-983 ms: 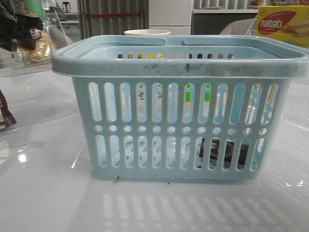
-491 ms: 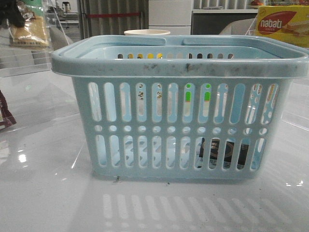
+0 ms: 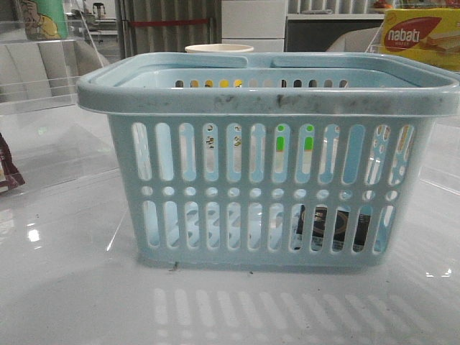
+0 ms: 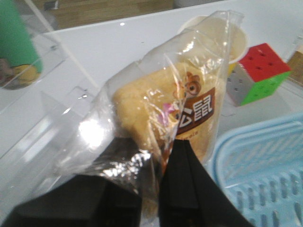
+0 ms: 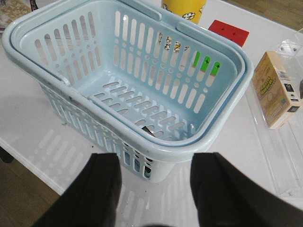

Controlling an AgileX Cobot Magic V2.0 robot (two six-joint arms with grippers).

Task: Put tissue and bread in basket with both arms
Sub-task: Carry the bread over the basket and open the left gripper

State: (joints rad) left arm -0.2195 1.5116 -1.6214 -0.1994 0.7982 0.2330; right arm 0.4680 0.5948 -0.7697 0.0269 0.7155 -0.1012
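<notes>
The robot's left gripper should release the bread inside the pale blue basket (image 3: pixel 256 171), next to the dark tissue pack.
The pale blue basket (image 3: pixel 266 100) stands in the middle of the table. The dark tissue pack (image 3: pixel 334 226) lies inside it at the front right corner and shows through the slots. In the right wrist view the pack (image 5: pixel 148 130) peeks out under the basket's near rim (image 5: pixel 165 150). My left gripper (image 4: pixel 158 146) is shut on the clear packet of golden bread (image 4: pixel 165 109) and holds it in the air beside the basket (image 4: pixel 265 161). My right gripper (image 5: pixel 154 163) is open and empty above the table, just outside a basket corner. Neither gripper nor the bread shows in the front view.
A yellow-and-red nabati box (image 3: pixel 420 36) and a paper cup (image 3: pixel 219 49) stand behind the basket. A brown wrapper (image 3: pixel 7 172) lies at the far left. A colour cube (image 4: pixel 258 71), a green can (image 4: pixel 16 42) and a tan box (image 5: pixel 276 90) in a clear tray are nearby.
My left gripper has risen with the bread and left the top left of the front view. The basket and tissue have not moved.
</notes>
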